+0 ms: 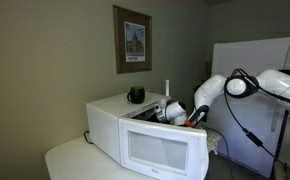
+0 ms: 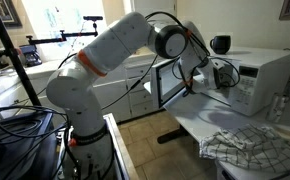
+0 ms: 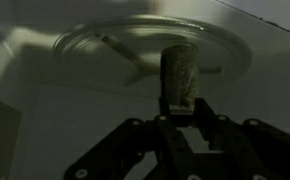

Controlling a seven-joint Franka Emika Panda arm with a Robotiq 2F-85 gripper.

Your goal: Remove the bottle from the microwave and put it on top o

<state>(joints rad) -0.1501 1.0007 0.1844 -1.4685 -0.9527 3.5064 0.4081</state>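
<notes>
Only my fingertips pinch the bottle's upper end; I should open, move closer and grip the bottle's body (image 3: 180, 75) deeper before drawing it out.
In the wrist view the pale greyish bottle (image 3: 181, 72) stands upright on the glass turntable (image 3: 105, 45) inside the microwave. My gripper (image 3: 185, 110) has a finger against each side of the bottle's upper end and looks shut on it. In both exterior views the arm reaches into the open white microwave (image 1: 115, 118) (image 2: 263, 72), and the gripper (image 1: 175, 112) (image 2: 219, 76) is at the opening. The bottle is hidden in both exterior views.
A squat black cup (image 1: 136, 95) (image 2: 221, 44) stands on top of the microwave. The microwave door (image 1: 165, 150) is open. A white fridge (image 1: 250, 90) stands behind. A checked cloth (image 2: 240, 146) lies on the table.
</notes>
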